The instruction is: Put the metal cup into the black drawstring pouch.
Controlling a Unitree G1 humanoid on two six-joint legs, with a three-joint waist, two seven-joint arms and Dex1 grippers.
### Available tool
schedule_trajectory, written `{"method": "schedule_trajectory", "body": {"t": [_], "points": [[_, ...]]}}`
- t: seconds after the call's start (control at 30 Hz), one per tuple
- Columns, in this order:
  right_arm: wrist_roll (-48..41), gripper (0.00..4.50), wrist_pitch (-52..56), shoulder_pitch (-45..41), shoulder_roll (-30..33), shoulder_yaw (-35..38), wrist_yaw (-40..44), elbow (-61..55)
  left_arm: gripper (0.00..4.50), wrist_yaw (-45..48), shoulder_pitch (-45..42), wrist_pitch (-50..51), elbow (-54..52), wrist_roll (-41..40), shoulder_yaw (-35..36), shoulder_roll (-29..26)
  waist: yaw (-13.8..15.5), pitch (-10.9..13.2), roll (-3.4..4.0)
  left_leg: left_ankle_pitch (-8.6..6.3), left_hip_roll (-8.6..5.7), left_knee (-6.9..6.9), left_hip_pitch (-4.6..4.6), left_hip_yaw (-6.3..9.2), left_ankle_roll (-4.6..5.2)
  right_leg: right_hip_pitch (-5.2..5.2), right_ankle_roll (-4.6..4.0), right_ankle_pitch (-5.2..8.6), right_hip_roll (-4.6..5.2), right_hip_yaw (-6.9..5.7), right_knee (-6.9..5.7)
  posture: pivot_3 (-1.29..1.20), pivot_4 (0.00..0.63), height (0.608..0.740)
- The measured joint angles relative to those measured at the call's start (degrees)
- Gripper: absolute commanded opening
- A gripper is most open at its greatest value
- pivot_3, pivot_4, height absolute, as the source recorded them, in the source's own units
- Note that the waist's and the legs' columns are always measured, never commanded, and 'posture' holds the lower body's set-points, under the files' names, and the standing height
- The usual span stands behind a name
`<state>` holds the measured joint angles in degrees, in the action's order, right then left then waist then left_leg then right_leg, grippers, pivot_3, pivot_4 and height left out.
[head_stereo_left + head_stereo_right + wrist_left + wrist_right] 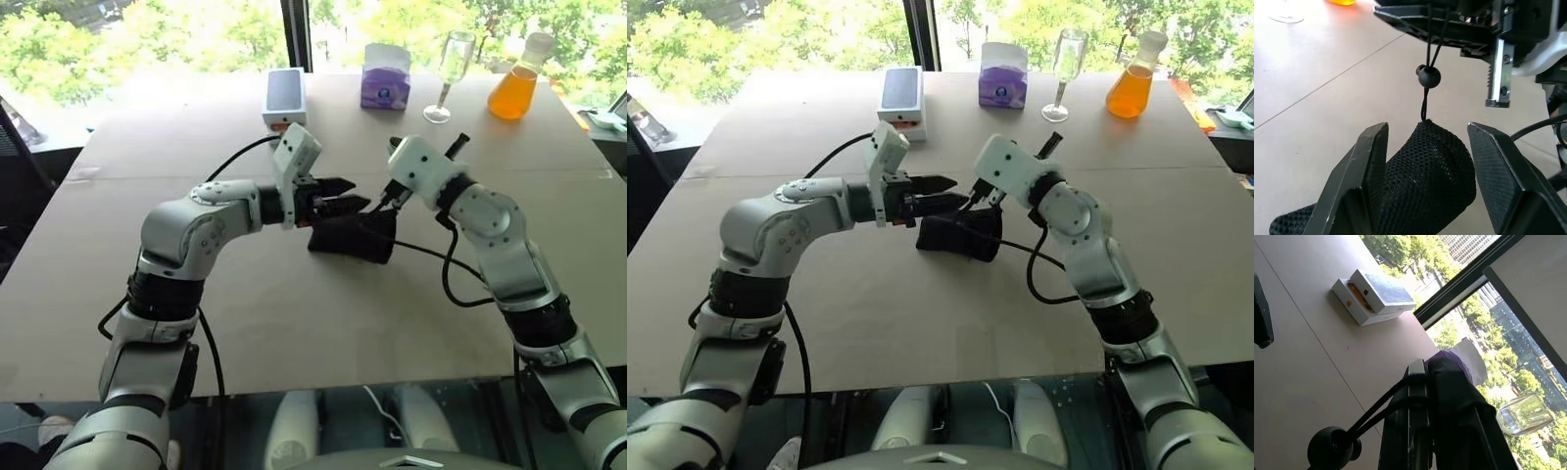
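Next, I let go of the pouch's cord with my right gripper on the bare table (457,248) beside the pouch, closer to me than the wine glass.
The black drawstring pouch (353,240) is at the middle of the table, a soft mesh bag with its mouth end pulled up by its thin cord. My right gripper (1424,368) is shut on that cord, and the round cord stopper (1428,76) hangs just below its fingers. My left gripper (355,196) is open, pointing to the right at the pouch's upper end. In the left wrist view its two fingers (1369,161) stand on either side of the pouch (1425,166) without pressing it. The metal cup is hidden.
Along the far edge of the table (118,294) stand two stacked white phone boxes (284,96), a purple tissue box (385,78), a clear wine glass (451,73) and a flask of orange liquid (514,86). Black cables loop from both wrists over the table.
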<state>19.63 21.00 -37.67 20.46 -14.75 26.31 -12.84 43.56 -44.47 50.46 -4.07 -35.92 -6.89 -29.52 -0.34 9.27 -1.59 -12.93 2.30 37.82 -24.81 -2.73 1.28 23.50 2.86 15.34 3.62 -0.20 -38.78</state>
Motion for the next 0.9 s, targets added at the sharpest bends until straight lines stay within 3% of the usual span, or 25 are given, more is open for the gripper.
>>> {"method": "schedule_trajectory", "body": {"t": [0.23,0.53,0.57,0.67,0.73,0.9], "points": [[-0.1,0.00,1.2,0.0,0.2,-0.2,1.9,-0.6,2.60,0.7,-2.9,-4.8,5.6,5.0,-2.8,6.9,-0.4,0.0,0.00,0.00,0.01,0.03,0.01,-0.01,0.01,0.01,0.00,0.00,-0.04,0.03,-0.03,0.00,0.150,0.740],[-0.1,0.00,2.6,-0.1,0.5,-0.2,2.6,-2.5,2.60,1.8,-4.9,-8.8,10.6,9.0,-3.2,10.4,-0.4,0.0,0.00,0.00,0.01,0.04,0.00,-0.02,0.01,0.01,0.00,0.00,-0.03,0.03,-0.02,0.00,0.150,0.740],[-0.1,0.00,2.7,-0.1,0.5,-0.2,2.8,-2.5,2.10,1.9,-5.0,-9.3,11.1,9.3,-3.2,11.0,-0.4,0.0,0.00,0.00,0.01,0.04,0.00,-0.01,0.01,0.01,0.00,0.00,-0.03,0.03,-0.02,0.00,0.150,0.740],[0.0,0.00,3.3,-0.1,0.5,-0.3,3.1,-2.7,1.16,2.3,-5.1,-9.4,12.0,9.7,-3.1,11.9,-0.4,0.0,0.00,0.00,0.01,0.04,0.00,-0.01,0.01,0.01,0.00,0.00,-0.03,0.03,-0.03,0.00,0.150,0.740],[0.1,0.00,3.6,-0.1,0.5,-0.3,3.2,-3.0,0.24,2.5,-5.2,-9.4,12.1,9.9,-3.1,12.3,-0.4,0.0,0.00,0.00,0.01,0.04,0.00,-0.02,0.01,0.01,0.00,0.00,-0.03,0.03,-0.03,0.00,0.150,0.740],[0.1,0.00,3.9,0.0,0.6,-0.3,3.4,-3.2,0.21,3.0,-5.3,-9.4,12.1,9.9,-3.1,13.0,-0.4,0.0,0.00,0.00,0.01,0.04,0.00,-0.01,0.01,0.01,0.00,0.00,-0.03,0.03,-0.03,0.00,0.150,0.740]]}}
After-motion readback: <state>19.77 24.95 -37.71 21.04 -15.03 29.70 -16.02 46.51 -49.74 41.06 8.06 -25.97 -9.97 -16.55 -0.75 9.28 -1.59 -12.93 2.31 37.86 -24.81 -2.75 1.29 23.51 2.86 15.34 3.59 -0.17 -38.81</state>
